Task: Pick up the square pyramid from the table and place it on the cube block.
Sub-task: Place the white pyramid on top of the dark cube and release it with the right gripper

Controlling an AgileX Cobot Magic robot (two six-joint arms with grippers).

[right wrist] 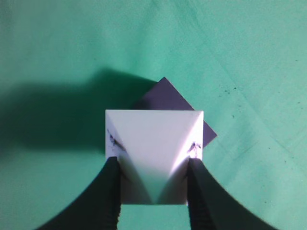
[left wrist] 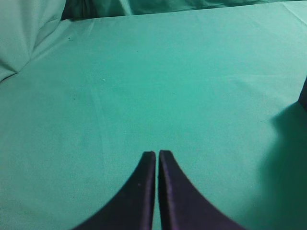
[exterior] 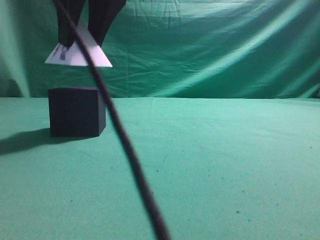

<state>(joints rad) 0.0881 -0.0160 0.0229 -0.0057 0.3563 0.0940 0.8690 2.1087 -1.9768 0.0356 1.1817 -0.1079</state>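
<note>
Next, I let go of the white square pyramid with my right gripper on the flat top of the dark cube block [exterior: 77, 89] [right wrist: 161, 132].
My right gripper [exterior: 82, 42] reaches across to the upper left of the exterior view. It is shut on the white square pyramid [exterior: 72, 56] and holds it in the air, a little above the cube block [exterior: 75, 112]. The dark cube stands on the green table [exterior: 225, 165]. In the right wrist view the jaws [right wrist: 152, 163] clamp two sides of the pyramid [right wrist: 153, 139], apex towards the camera. A corner of the cube [right wrist: 165, 96] shows below and behind it. My left gripper [left wrist: 157, 153] is shut and empty over bare cloth [left wrist: 168, 72].
A black cable [exterior: 130, 150] hangs slantwise across the front of the exterior view. A green cloth backdrop [exterior: 210, 45] rises behind the table. A dark shape [left wrist: 303, 96] and its shadow sit at the right edge of the left wrist view.
</note>
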